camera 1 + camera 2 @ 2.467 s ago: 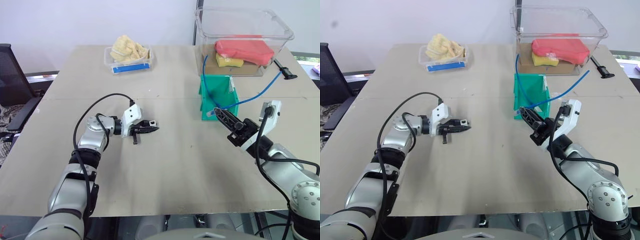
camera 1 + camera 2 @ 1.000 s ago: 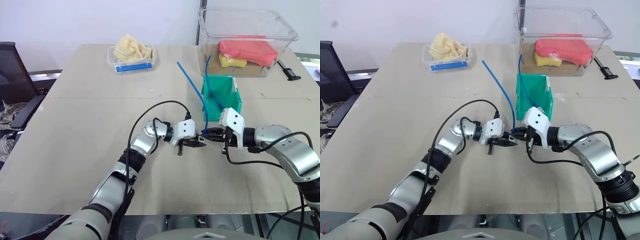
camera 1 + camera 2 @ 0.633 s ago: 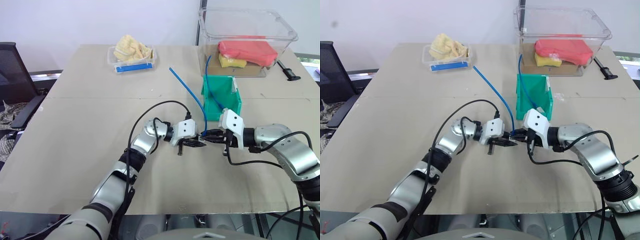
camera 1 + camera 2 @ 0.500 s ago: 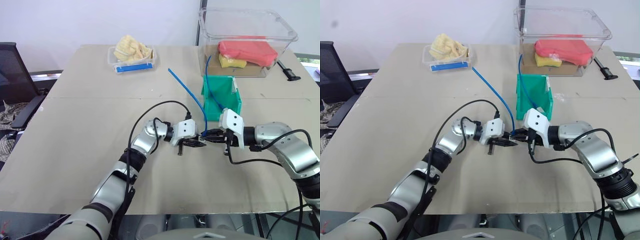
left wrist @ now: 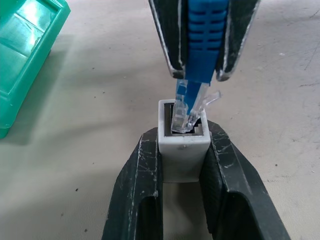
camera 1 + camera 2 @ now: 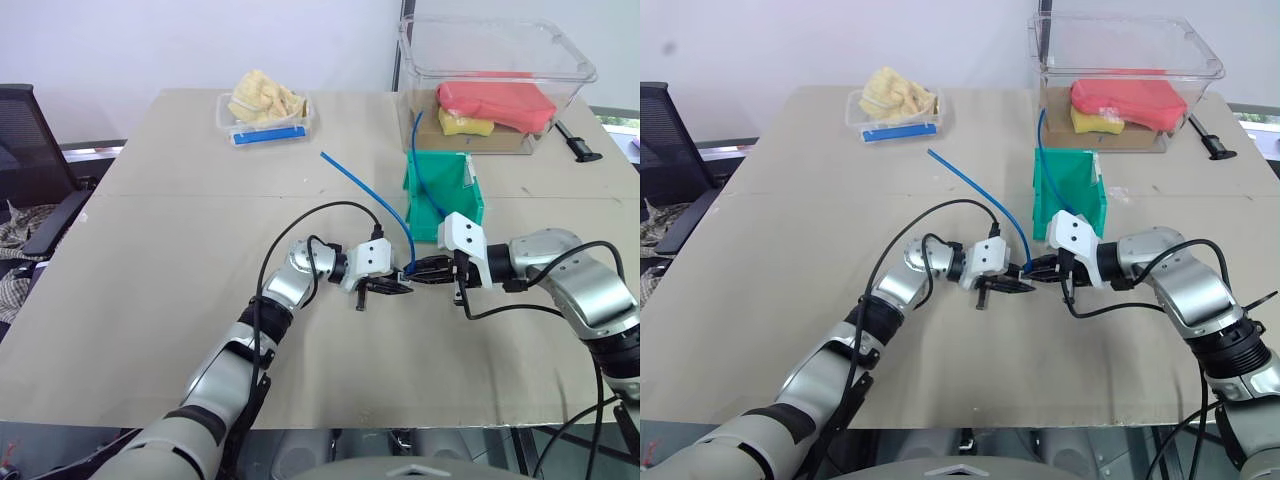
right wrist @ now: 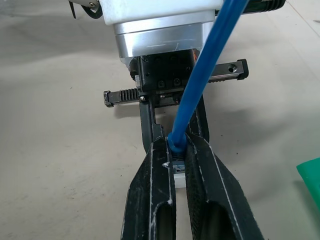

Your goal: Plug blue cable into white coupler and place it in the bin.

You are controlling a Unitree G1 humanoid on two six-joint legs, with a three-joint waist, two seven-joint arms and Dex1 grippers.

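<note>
The robot's left gripper should release the white coupler, now held over the table's middle, inside the teal bin (image 6: pixel 443 204), next to the low end of the blue cord there.
My left gripper (image 5: pixel 183 132) is shut on the white coupler (image 5: pixel 183 150), a tiny cube with its dark socket facing my right gripper (image 5: pixel 200 75). The right gripper is shut on the blue cable (image 6: pixel 365 195) at its blue boot. The clear plug (image 5: pixel 189 112) sits tilted in the socket's mouth. Both grippers meet tip to tip over the table's middle, left gripper (image 6: pixel 393 287) against right gripper (image 6: pixel 416 274). From there the cable rises and slants away to the far left. The teal bin (image 6: pixel 452 205) stands just behind the right gripper.
A second blue cord (image 6: pixel 418 150) hangs into the bin. A large clear tub (image 6: pixel 500 60) holding red and yellow items stands behind it, with a black tool (image 6: pixel 575 140) to its right. A small clear tray (image 6: pixel 262 108) sits at the far left. A black chair (image 6: pixel 25 150) is beside the table.
The right wrist has turned, and the cable's free end has swung further left and lower. Both grippers have stayed tip to tip.
</note>
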